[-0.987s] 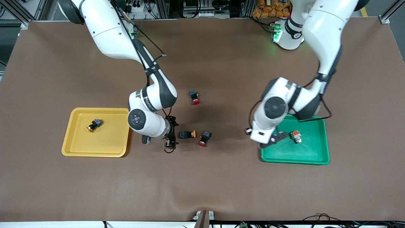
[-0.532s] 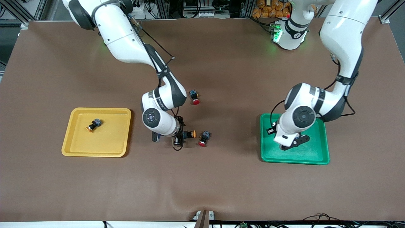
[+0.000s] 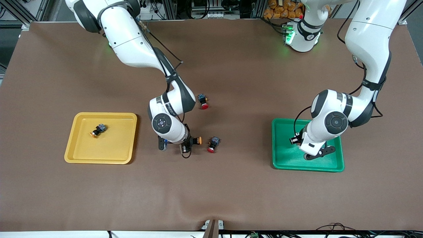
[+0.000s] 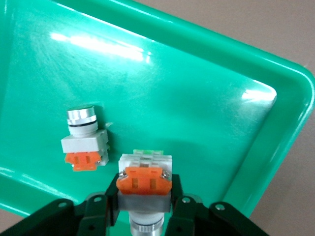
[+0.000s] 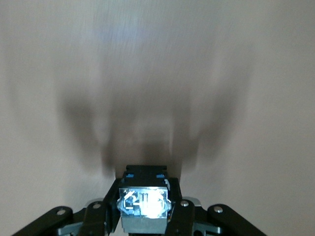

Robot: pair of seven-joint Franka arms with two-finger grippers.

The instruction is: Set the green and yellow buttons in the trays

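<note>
My right gripper needs to release the dark-bodied button in the yellow tray (image 3: 118, 130), between the yellow-capped button and the rim on the switch side.
My left gripper (image 4: 145, 196) is shut on a white-and-orange button (image 4: 145, 179) and holds it just over the green tray (image 4: 197, 88). A second white-and-orange button (image 4: 84, 140) lies in that tray beside it. In the front view the left hand (image 3: 307, 145) hides both buttons over the green tray (image 3: 284, 158). My right gripper (image 3: 189, 142) is shut on a dark-bodied button with an orange-yellow cap (image 3: 197, 140), low at the table between the yellow tray (image 3: 109, 148) and a red-capped switch. The right wrist view shows its dark body (image 5: 144, 204) between the fingers. Another yellow-capped button (image 3: 98, 130) lies in the yellow tray.
Two dark switches with red caps lie on the brown mat: one (image 3: 213, 144) close beside the right gripper, one (image 3: 203, 101) farther from the front camera.
The left arm carried its button from the green tray's edge to over the tray's middle, covering the button there. The right gripper moved onto the yellow-capped button and shut on it.
</note>
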